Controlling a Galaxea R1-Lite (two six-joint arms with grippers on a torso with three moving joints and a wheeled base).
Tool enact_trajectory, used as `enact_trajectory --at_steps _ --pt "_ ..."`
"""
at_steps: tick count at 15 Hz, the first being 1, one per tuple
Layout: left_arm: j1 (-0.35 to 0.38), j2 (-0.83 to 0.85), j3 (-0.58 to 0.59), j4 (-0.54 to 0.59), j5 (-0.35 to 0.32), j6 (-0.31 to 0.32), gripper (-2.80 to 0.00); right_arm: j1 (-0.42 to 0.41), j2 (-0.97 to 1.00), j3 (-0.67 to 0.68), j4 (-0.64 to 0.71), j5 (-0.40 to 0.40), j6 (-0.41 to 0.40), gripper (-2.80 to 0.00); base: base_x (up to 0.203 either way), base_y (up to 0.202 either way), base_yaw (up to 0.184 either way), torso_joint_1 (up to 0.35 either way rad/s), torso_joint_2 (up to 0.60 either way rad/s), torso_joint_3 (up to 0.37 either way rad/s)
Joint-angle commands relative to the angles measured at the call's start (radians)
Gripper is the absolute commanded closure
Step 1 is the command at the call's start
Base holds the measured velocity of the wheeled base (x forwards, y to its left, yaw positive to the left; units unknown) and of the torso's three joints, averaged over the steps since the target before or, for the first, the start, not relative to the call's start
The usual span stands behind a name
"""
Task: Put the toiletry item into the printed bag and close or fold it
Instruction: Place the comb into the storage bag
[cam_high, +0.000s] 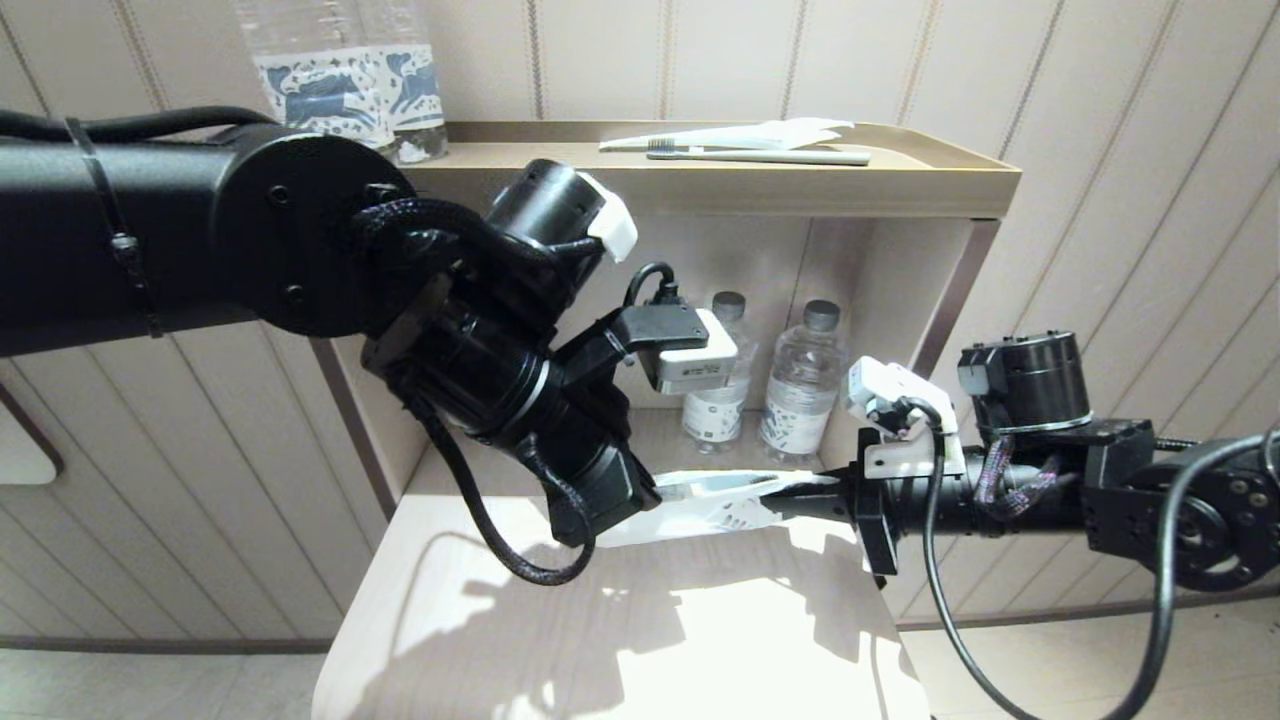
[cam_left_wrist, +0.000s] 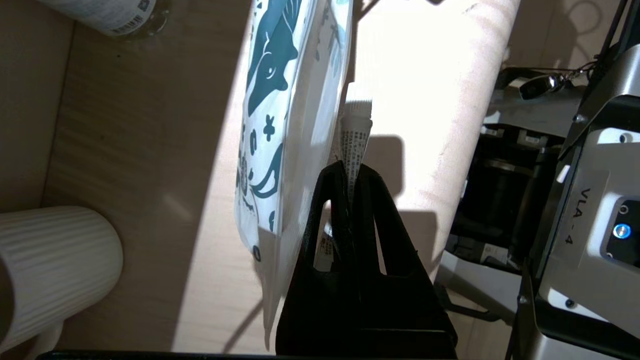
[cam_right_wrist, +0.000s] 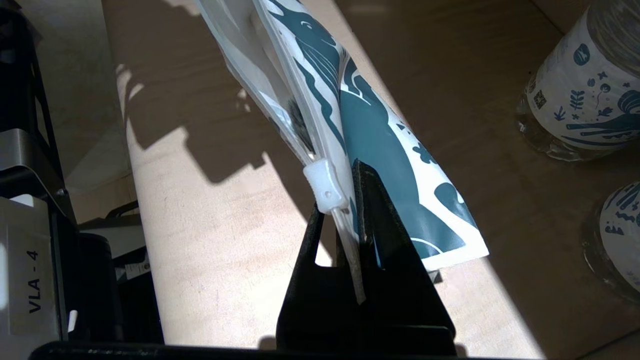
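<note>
My left gripper is going to release the white toiletry item inside the opening of the printed bag (cam_high: 710, 494) (cam_left_wrist: 313, 117), next to the toothbrush.
The printed bag (cam_high: 725, 508), translucent white with blue-teal shapes, hangs from my right gripper alone just above the table. My left gripper (cam_high: 648, 495) is shut on a small tube; in its wrist view the jaws (cam_left_wrist: 352, 167) pinch the narrow white tube with small print beside the bag (cam_left_wrist: 280, 100). My right gripper (cam_high: 800, 492) is shut on the bag's end, its jaws (cam_right_wrist: 345, 210) clamping the zip track right beside the white slider (cam_right_wrist: 325, 187). Dark bristles of the toothbrush (cam_right_wrist: 300, 125) show through the bag's mouth; its handle is hidden inside.
Two water bottles (cam_high: 800, 385) stand in the niche behind the bag. The upper shelf (cam_high: 960, 170) carries another toothbrush (cam_high: 770, 156), a plain white wrapper (cam_high: 750, 133) and bottles (cam_high: 345, 80). A ribbed white cup (cam_left_wrist: 50, 270) stands near the left gripper. The table (cam_high: 640, 630) lies below.
</note>
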Motion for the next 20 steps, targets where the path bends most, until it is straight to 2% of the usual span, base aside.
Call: enact_trajectory --at_steps 1,5,20 --pt "0.001 0.014 -0.001 0.003 -0.001 0.003 0.0 0.0 0.0 0.003 -0.002 0.004 -0.003 0.0 0.0 0.0 0.0 0.0 0.0 0.0" --pt "0.026 0.012 0.001 0.003 -0.001 0.006 0.0 0.0 0.005 0.004 -0.003 0.006 -0.003 0.0 0.0 0.0 0.0 0.0 0.0 0.0" --pt "0.027 0.038 0.073 -0.009 0.001 0.003 0.0 0.005 -0.012 0.026 -0.01 0.012 -0.023 0.0 0.0 0.0 0.0 0.0 0.0 0.0"
